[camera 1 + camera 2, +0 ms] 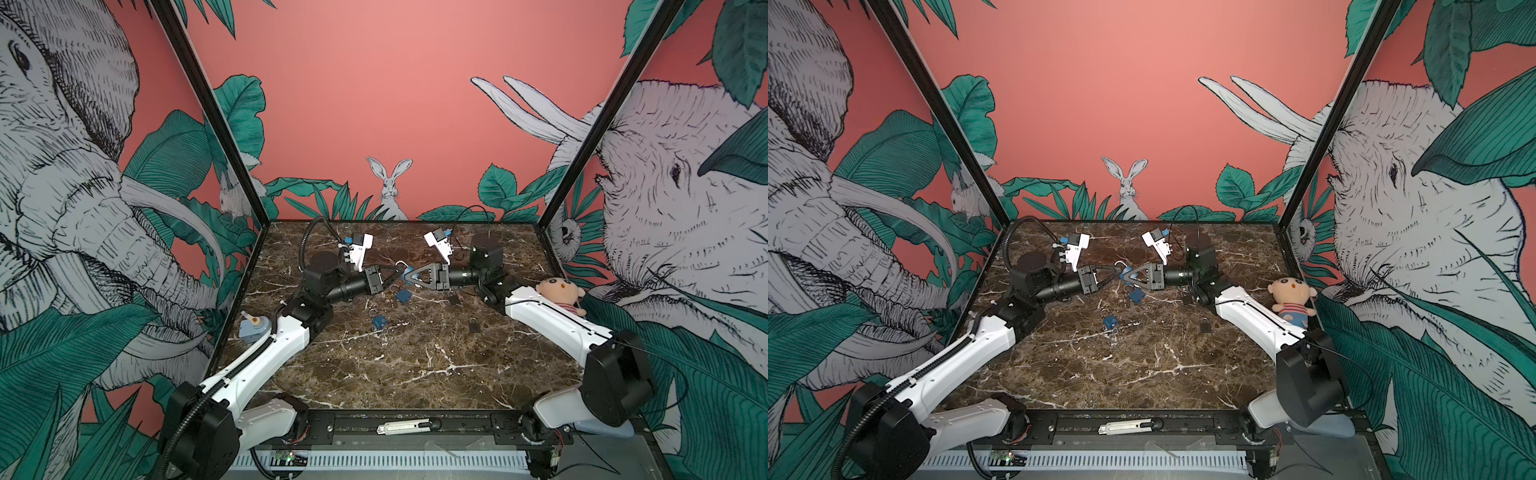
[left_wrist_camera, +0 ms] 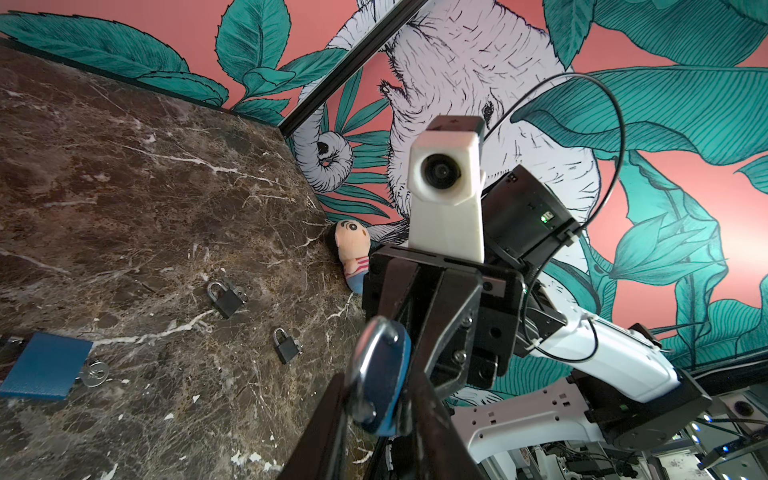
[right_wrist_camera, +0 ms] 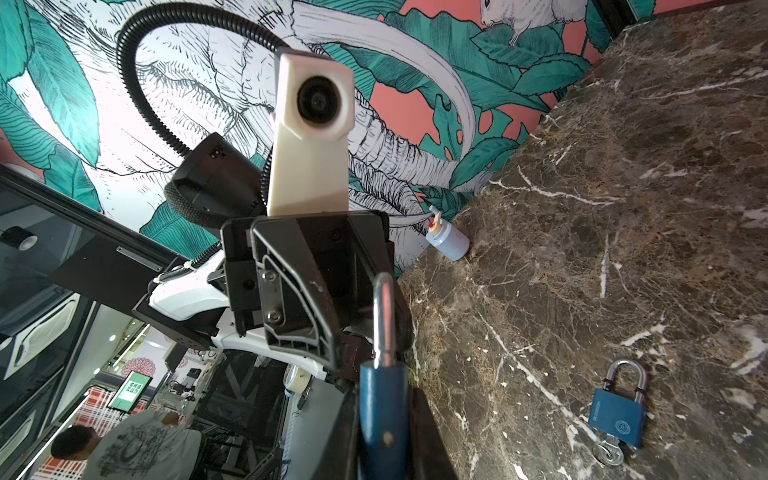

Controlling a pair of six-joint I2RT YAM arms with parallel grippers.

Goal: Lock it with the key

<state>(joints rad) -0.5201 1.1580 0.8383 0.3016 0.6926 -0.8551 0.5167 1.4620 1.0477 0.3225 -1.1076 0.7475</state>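
Observation:
The robot's right gripper covers the key end of the blue padlock's body, so the left gripper will open and then close on the padlock's shackle [image 1: 400,263] to free up the key end.
A blue padlock [image 1: 405,272] [image 1: 1124,273] hangs above the middle of the marble table, with my right gripper [image 1: 407,277] [image 3: 382,415] shut on its body [image 3: 382,399]. Its silver shackle [image 3: 383,316] points toward the left arm. My left gripper [image 1: 396,274] [image 2: 380,386] meets it from the other side. Its jaws stand a little open, one on each side of the padlock's shackle end [image 2: 388,374]. No key shows in the held padlock. A small silvery key [image 2: 95,372] [image 3: 609,453] lies on the table against another blue padlock [image 2: 43,365] [image 3: 617,417].
Below the grippers lie two blue padlocks [image 1: 404,295] [image 1: 379,321] and two black ones [image 1: 453,297] [image 1: 473,325]. A plush doll [image 1: 561,293] leans at the right wall and a blue-grey bottle [image 1: 253,328] stands at the left wall. A grey tool [image 1: 403,427] rests on the front rail.

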